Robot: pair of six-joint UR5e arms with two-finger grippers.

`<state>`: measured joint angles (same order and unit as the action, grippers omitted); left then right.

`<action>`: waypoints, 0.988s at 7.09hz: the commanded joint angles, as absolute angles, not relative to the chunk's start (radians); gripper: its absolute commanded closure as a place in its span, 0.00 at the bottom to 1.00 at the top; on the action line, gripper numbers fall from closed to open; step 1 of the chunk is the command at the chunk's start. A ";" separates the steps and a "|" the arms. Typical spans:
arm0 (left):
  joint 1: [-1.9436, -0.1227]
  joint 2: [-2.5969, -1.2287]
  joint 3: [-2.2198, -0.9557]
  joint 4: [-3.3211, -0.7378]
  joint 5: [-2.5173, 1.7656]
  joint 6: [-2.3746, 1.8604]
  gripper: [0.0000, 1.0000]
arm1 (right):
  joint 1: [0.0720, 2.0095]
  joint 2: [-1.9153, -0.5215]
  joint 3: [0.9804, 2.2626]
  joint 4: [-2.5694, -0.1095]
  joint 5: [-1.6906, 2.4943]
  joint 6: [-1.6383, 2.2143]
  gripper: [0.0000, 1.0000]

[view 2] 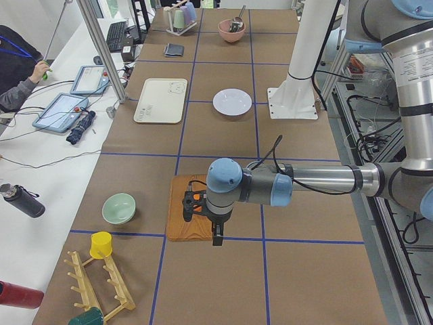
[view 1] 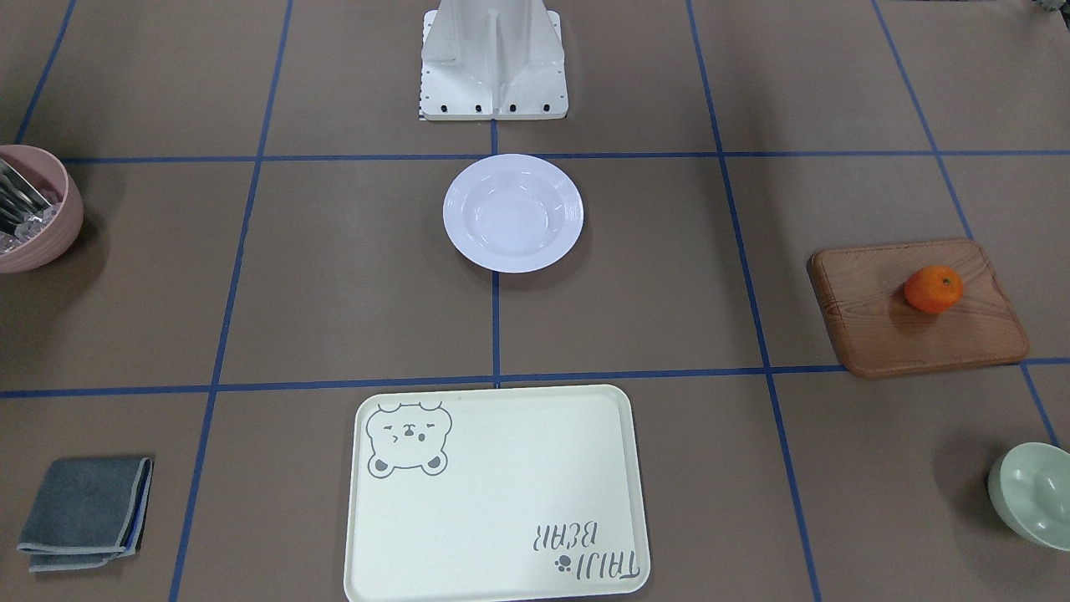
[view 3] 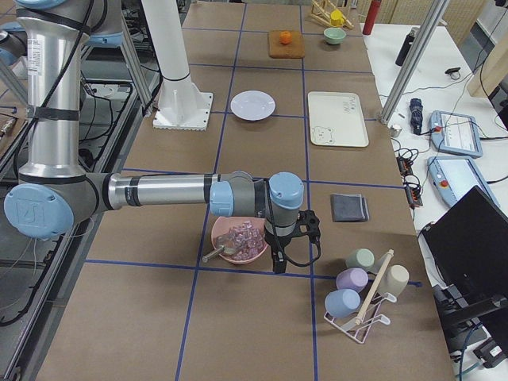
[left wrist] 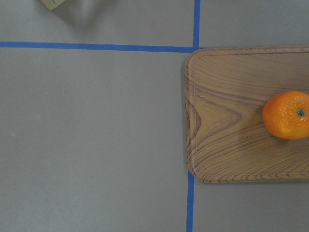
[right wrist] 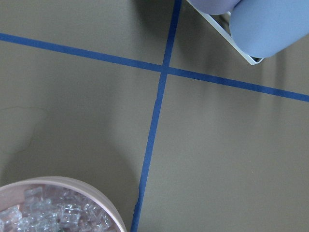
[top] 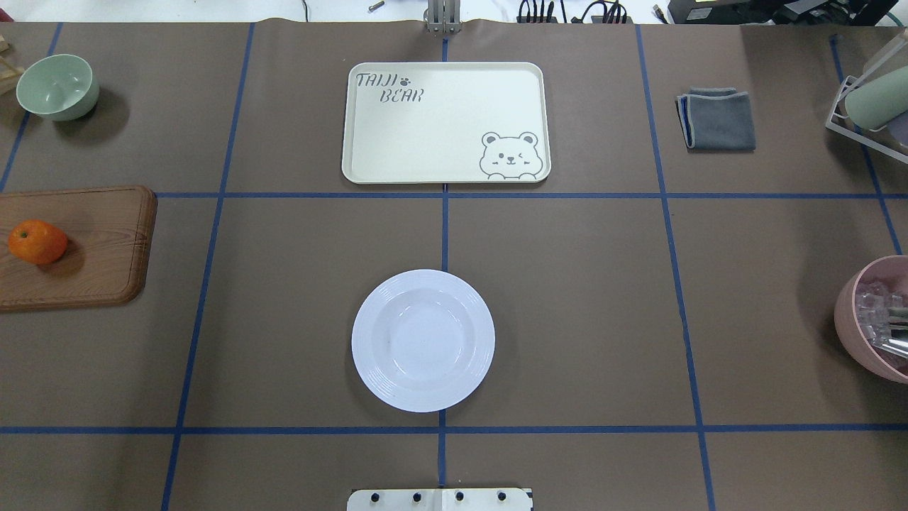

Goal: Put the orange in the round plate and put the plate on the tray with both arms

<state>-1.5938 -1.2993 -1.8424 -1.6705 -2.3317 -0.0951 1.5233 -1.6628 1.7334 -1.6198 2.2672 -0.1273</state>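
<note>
I should next move my left gripper to the orange on the wooden board and close it around the orange's middle [view 1: 934,290] [left wrist: 289,115].
The orange [view 1: 933,288] [top: 37,242] [left wrist: 286,115] rests on a brown wooden board [view 1: 915,318]. Near the robot base the white round plate [view 1: 512,213] [top: 423,341] lies empty on the table. The cream tray [view 1: 493,493] [top: 440,121] with the bear drawing lies bare beyond the plate. My left gripper [view 2: 195,206] hangs over the wooden board and shows only in the exterior left view, so I cannot tell its state. My right gripper [view 3: 292,230] hovers beside a pink bowl [view 3: 238,240], seen only in the exterior right view, state unclear.
A mint-green bowl [view 1: 1032,493] stands past the board. The pink bowl [top: 876,319] holds clear pieces. A folded grey cloth [view 1: 88,512] lies right of the tray in the overhead view. A cup rack [view 3: 361,294] stands near my right gripper. A person's sleeve [view 2: 17,84] shows at a side desk.
</note>
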 commanded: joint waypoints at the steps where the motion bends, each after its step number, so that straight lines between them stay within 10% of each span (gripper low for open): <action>1: -1.594 -1.301 -1.844 -1.671 -2.332 -0.095 0.02 | 1.523 -1.663 1.733 -1.620 2.270 -0.127 0.00; 7: -1.595 -1.362 -1.841 -1.811 -2.321 -0.104 0.02 | 1.523 -1.612 1.850 -1.571 2.266 -0.121 0.00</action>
